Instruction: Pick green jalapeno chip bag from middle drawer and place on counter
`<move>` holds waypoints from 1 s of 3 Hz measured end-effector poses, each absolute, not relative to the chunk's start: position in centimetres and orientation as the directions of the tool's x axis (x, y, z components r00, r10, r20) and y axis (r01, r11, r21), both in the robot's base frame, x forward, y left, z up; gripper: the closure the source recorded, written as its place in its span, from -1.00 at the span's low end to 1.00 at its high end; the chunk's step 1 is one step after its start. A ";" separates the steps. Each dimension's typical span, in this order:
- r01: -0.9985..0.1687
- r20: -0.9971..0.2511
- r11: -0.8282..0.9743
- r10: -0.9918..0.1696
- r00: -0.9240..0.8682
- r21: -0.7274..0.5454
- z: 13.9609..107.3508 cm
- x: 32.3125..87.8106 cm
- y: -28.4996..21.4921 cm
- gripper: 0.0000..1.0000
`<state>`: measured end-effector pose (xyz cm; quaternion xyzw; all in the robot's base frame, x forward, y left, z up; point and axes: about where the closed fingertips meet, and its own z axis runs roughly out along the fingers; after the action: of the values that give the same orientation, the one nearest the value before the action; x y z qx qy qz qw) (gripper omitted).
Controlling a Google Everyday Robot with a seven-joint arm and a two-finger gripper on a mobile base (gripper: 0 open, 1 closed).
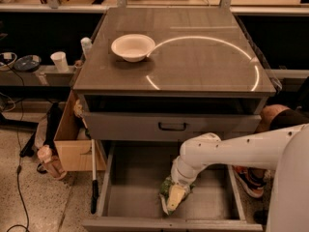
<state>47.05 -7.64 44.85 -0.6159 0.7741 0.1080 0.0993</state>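
Note:
My gripper needs to next close on the middle (175, 190) of the green jalapeno chip bag, between the bag's two ends.
The green jalapeno chip bag (172, 195) lies on the grey floor of the open middle drawer (130, 182), near its front middle. My white arm reaches in from the right and its gripper (181, 181) is down on the bag's upper end, touching it. A beige finger shows below the wrist. The counter (203, 57) is the glossy grey-brown top above, with a bright ring reflection on it.
A white bowl (132, 47) sits on the counter's left side. A shut grey drawer front with a black handle (173, 126) is just above the open drawer. A cardboard box (72, 139) and a dark stick (93, 178) stand at the left. A person's shoe (248, 180) is at the right.

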 end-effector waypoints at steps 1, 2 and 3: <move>-0.975 -0.307 0.210 -0.925 -0.223 0.077 43.0 47.6 -8.3 -1.00; -0.980 -0.321 0.180 -0.926 -0.198 0.087 41.9 48.0 -8.7 -1.00; -0.982 -0.303 0.181 -0.934 -0.189 0.054 41.5 48.5 -8.8 -1.00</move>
<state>48.54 -8.81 41.53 -0.6288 0.7618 0.1184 0.1008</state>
